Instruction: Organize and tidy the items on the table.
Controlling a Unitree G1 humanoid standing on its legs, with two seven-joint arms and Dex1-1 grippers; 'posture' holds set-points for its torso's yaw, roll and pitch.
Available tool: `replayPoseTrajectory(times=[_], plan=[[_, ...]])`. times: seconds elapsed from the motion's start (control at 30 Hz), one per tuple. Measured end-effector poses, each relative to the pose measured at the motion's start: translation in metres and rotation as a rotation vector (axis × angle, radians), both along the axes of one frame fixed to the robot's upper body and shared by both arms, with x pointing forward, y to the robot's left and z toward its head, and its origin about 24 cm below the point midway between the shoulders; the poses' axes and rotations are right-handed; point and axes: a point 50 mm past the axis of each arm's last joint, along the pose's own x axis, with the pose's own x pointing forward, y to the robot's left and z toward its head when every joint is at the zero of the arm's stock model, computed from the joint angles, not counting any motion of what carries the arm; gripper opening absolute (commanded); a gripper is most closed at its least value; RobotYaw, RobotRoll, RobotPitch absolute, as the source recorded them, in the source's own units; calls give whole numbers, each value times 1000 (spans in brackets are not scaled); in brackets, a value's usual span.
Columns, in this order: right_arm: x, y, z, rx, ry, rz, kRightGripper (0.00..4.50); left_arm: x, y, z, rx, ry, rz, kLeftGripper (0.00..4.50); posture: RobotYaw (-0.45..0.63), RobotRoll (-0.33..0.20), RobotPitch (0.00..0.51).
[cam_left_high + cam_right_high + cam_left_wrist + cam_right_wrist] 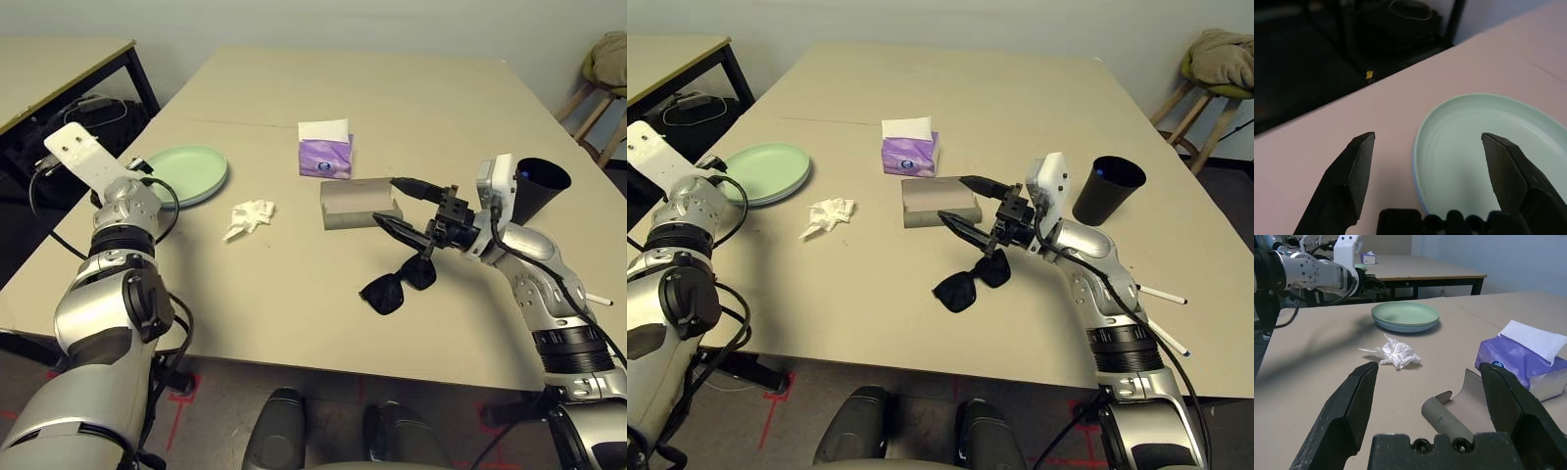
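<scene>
A crumpled white tissue is beside the plates. My left gripper will go to it next and close on the tissue's middle point(248, 216).
A pale green plate on a bluish one point(186, 173) lies at the table's left side. My left gripper point(1427, 139) stands open at the plates' near-left rim, holding nothing. A crumpled white tissue point(249, 217) rests right of the plates. The purple tissue box point(325, 152) stands behind the grey glasses case point(359, 203), whose flap point(1469, 387) is open. My right gripper point(384, 200) is open, its fingers spread at the case's right end. Black sunglasses point(397, 284) lie below that gripper. A black cup point(537, 186) stands at the right, with white marker pens point(1161, 293) nearer the front edge.
The beige table point(294, 313) has bare room along its front and across its far half. A smaller table with black legs point(59, 69) stands at the back left, with cables on the floor beneath it. A wooden stool point(1200, 108) stands at the far right.
</scene>
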Motion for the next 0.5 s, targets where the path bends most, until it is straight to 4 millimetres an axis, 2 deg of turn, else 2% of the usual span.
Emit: replayPoseTrajectory(times=[0.27,0.5], plan=[[0,0,0,1,1,-3,4500,3,-7,-4,136,118,-329,4444,250,0,56],[0,0,0,1,0,-2,4500,4,-28,-2,225,160,-694,4444,248,0,56]])
